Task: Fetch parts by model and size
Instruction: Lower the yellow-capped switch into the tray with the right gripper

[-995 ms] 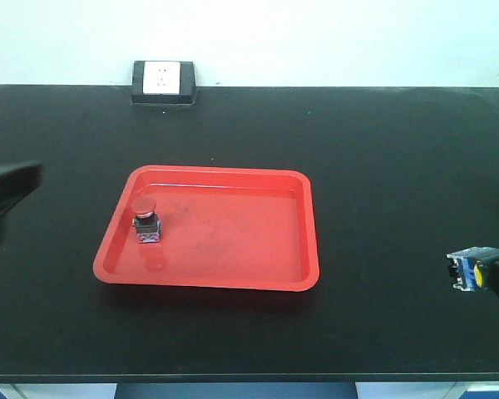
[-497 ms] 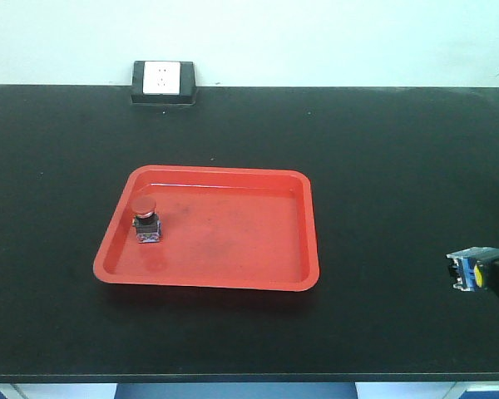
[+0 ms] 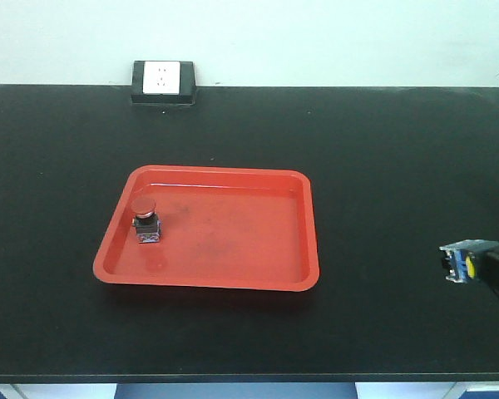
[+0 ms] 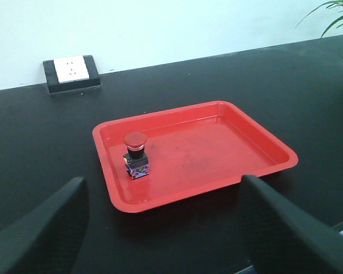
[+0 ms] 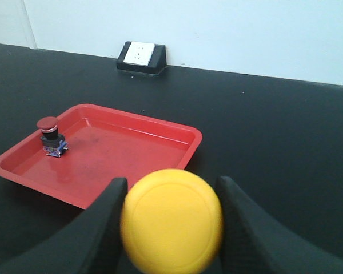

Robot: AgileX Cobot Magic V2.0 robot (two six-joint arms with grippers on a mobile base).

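Next, my right gripper releases the yellow-capped part in the red tray (image 3: 285, 236) near the tray's rim opposite the red-capped part.
A red tray (image 3: 303, 241) lies mid-table. The red-capped push-button part (image 3: 145, 220) stands upright in its left half, also seen in the left wrist view (image 4: 135, 154) and the right wrist view (image 5: 50, 137). My right gripper (image 3: 482, 268) hovers over the table at the far right, shut on the yellow-capped part (image 3: 459, 262), whose blue-and-black base points left. Its yellow cap (image 5: 171, 225) fills the gap between the dark fingers (image 5: 106, 222). My left gripper (image 4: 163, 188) is open and empty, on the near side of the tray (image 4: 160, 197), and does not show in the front view.
A black box with a white wall socket (image 3: 163, 81) sits at the table's back edge. The black tabletop (image 3: 382, 150) ends at a front edge near the bottom of the front view. Plant leaves (image 4: 337, 11) show beyond the table's far right.
The left arm, at the front view's left edge a second ago, has left that view. The right gripper with the yellow-capped part has shifted slightly left and up.
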